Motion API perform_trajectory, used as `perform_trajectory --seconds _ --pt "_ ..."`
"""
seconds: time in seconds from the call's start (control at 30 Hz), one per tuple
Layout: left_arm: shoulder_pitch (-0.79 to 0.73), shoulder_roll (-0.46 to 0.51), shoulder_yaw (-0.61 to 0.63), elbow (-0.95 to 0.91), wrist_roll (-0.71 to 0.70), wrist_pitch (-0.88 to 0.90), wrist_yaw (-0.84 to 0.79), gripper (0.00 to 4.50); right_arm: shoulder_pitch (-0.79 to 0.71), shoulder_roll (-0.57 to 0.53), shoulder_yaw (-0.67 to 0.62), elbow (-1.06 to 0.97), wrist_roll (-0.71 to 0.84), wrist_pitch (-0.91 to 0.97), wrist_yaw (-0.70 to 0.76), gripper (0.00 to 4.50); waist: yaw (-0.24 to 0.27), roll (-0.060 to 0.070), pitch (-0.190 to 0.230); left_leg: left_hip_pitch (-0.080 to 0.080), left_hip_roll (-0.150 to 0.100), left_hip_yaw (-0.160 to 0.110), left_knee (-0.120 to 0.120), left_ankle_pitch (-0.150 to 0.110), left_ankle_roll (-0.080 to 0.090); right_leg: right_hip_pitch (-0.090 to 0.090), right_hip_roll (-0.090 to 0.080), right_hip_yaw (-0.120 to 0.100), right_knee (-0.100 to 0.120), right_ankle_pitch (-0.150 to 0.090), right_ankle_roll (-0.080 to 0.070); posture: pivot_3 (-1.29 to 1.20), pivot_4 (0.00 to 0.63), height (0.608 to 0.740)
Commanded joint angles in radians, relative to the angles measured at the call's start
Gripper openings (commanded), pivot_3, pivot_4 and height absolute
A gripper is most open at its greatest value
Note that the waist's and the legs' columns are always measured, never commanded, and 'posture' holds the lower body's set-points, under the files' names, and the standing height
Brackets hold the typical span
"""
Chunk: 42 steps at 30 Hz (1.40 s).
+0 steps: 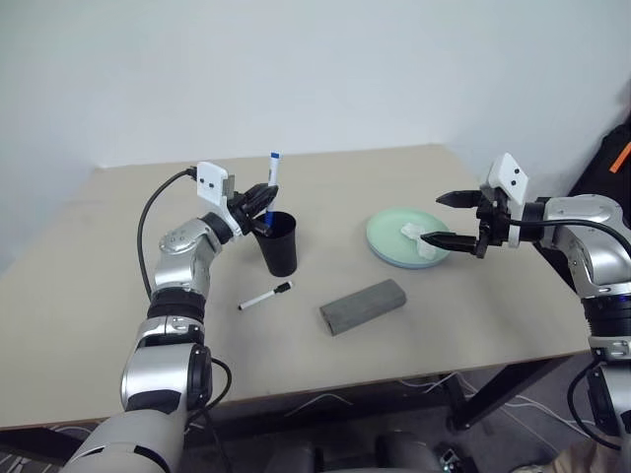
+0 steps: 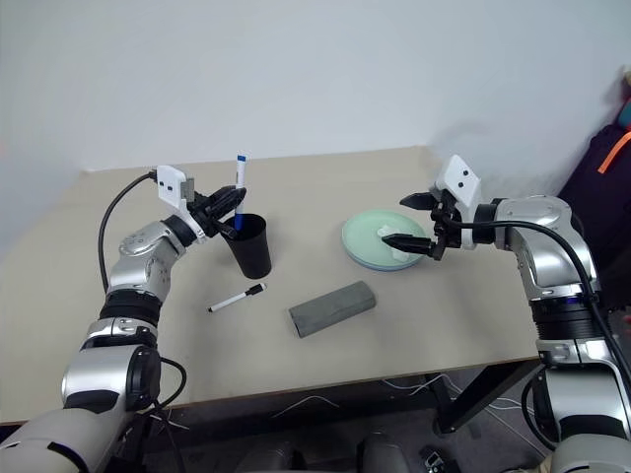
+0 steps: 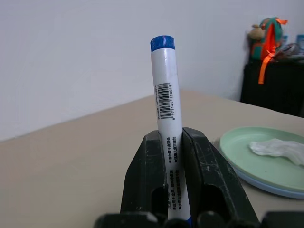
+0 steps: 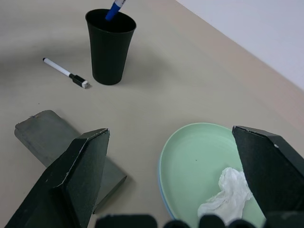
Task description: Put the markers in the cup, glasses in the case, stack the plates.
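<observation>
My left gripper is holding the blue-capped marker upright over the black cup. It will let go of it inside the black cup (image 1: 285, 230), toward the side of the cup nearer the green plate.
My left gripper (image 1: 264, 205) is shut on the blue-capped marker (image 3: 166, 95), holding it upright over the black cup (image 1: 279, 246). The marker's lower end dips just inside the rim. The black-capped marker (image 1: 266, 296) lies flat on the table in front of the cup. The grey case (image 1: 363, 305) lies closed nearer the front edge. The mint green plate (image 1: 389, 232) rests on the light blue plate (image 3: 266, 186), of which only the rim shows. My right gripper (image 1: 434, 218) hangs open just above the plates' right side. The glasses are out of view.
A crumpled white tissue (image 4: 228, 192) lies on the green plate, below my right gripper. The beige table (image 1: 99, 296) runs up to a white wall. A dark bag with an orange strap (image 1: 616, 163) stands past the table's right edge.
</observation>
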<state>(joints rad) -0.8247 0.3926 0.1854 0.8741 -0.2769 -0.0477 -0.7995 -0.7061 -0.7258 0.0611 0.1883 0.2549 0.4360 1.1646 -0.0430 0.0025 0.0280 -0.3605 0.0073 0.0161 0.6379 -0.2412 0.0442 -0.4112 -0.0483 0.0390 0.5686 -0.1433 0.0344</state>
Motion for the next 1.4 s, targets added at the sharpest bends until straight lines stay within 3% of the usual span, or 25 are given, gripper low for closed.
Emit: perform_trajectory --seconds 0.03,0.83,1.23,1.4 --pt "-0.049 0.003 0.018 0.006 -0.005 -0.040 0.002 0.09 -0.039 -0.004 -0.019 -0.006 0.015 -0.005 0.004 4.50 0.000 0.000 0.000 0.000 0.000 0.000 0.000 0.000 0.000 0.000 0.000 0.000 0.000 0.000 0.000 0.00 0.000 0.727" --pt "-0.010 -0.022 -0.004 0.018 0.004 -0.034 -0.020 0.09 -0.038 -0.003 -0.020 -0.009 0.015 -0.003 0.004 4.50 0.000 0.000 0.000 0.000 0.000 0.000 0.000 0.000 0.000 0.000 0.000 0.000 0.000 0.000 0.000 0.00 0.000 0.727" --pt "0.032 -0.025 -0.012 -0.044 -0.014 0.049 -0.076 4.01 -0.051 0.005 -0.016 0.002 0.011 -0.009 0.002 4.50 0.000 0.000 0.000 0.000 0.000 0.000 0.000 0.000 0.000 0.000 0.000 0.000 0.000 0.000 0.000 0.00 0.000 0.727" --pt "0.025 0.002 -0.007 -0.095 -0.030 0.084 -0.108 4.01 -0.049 0.003 -0.017 -0.001 0.012 -0.009 0.003 4.50 0.000 0.000 0.000 0.000 0.000 0.000 0.000 0.000 0.000 0.000 0.000 -0.001 0.000 0.000 0.000 0.00 0.000 0.727"
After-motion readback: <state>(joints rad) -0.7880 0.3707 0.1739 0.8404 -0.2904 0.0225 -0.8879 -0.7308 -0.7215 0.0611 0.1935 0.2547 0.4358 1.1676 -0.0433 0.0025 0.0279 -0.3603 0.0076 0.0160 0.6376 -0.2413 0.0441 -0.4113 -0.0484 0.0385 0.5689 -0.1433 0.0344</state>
